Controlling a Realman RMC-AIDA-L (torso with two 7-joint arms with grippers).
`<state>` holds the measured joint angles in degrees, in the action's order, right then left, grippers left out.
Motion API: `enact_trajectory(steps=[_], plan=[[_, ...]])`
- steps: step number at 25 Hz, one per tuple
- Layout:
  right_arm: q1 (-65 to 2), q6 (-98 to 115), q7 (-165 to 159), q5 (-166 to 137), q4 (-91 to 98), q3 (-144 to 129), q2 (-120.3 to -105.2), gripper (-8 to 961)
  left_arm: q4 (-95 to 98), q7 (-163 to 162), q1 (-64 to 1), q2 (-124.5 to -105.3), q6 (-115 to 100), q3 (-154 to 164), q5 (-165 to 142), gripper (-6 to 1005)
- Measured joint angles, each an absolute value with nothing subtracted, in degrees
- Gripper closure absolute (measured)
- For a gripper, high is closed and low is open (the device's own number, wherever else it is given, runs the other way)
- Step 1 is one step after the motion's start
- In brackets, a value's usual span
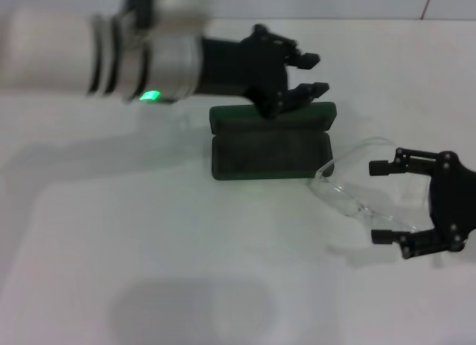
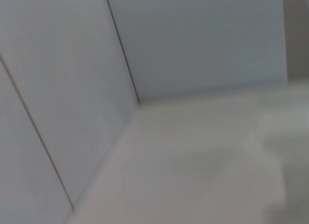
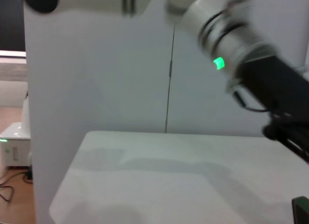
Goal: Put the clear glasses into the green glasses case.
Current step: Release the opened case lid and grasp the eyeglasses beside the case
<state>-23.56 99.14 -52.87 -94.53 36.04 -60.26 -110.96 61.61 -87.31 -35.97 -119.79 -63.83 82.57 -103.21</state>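
The bridge (image 1: 362,210) between the lenses of the clear glasses is the next place my right gripper needs to go to and close on.
The green glasses case (image 1: 269,153) lies open in the middle of the white table, its lid (image 1: 238,117) standing up at the far side and its dark lining showing. A corner of the case (image 3: 302,210) also shows in the right wrist view. The clear glasses (image 1: 348,196) lie on the table just right of the case, close to its right front corner. My left gripper (image 1: 318,73) hangs open above the lid's right end, holding nothing. My right gripper (image 1: 377,202) is open at the right, its fingers on either side of the glasses' right end.
The left arm (image 1: 111,51) reaches in from the left above the table's far side, and the left arm (image 3: 231,45) shows again in the right wrist view. White wall panels (image 2: 193,40) stand behind the table. The table's left edge (image 3: 67,175) drops to the floor.
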Motion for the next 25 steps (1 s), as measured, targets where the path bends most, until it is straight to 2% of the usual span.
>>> enact_trajectory(steps=[6, 8, 11, 13, 19, 22, 25], plan=[[-23.8, 100.2, -74.1, -97.6, 51.1, -60.2, -110.82, 84, 58.3, -64.5, -19.5, -119.74, -67.4, 82.4, -74.1, 629], [-24.9, 99.8, -85.0, -101.3, 57.5, -60.1, -110.76, 84, 55.7, -61.0, -17.1, -119.62, -69.6, 82.4, -68.4, 628], [-27.7, 100.2, -99.4, -108.6, 66.5, -60.2, -111.04, 85, 49.4, -55.6, -14.4, -119.5, -74.5, 80.8, -61.1, 520], [-29.5, 100.9, -106.8, -113.4, 71.3, -60.6, -111.57, 85, 45.0, -52.4, -13.7, -119.62, -78.0, 79.0, -59.2, 448], [-37.4, 103.7, -128.0, -135.2, 83.1, -66.8, -115.39, 86, 31.4, -44.5, -15.4, -119.41, -85.5, 74.8, -54.8, 311], [-40.3, 103.3, -134.8, -140.7, 82.6, -74.2, -115.65, 86, 29.7, -43.9, -16.0, -119.36, -86.1, 73.8, -54.9, 242], [-41.5, 101.4, -138.2, -143.0, 81.3, -79.6, -115.74, 87, 28.8, -43.8, -16.4, -119.25, -86.0, 73.7, -55.2, 243]])
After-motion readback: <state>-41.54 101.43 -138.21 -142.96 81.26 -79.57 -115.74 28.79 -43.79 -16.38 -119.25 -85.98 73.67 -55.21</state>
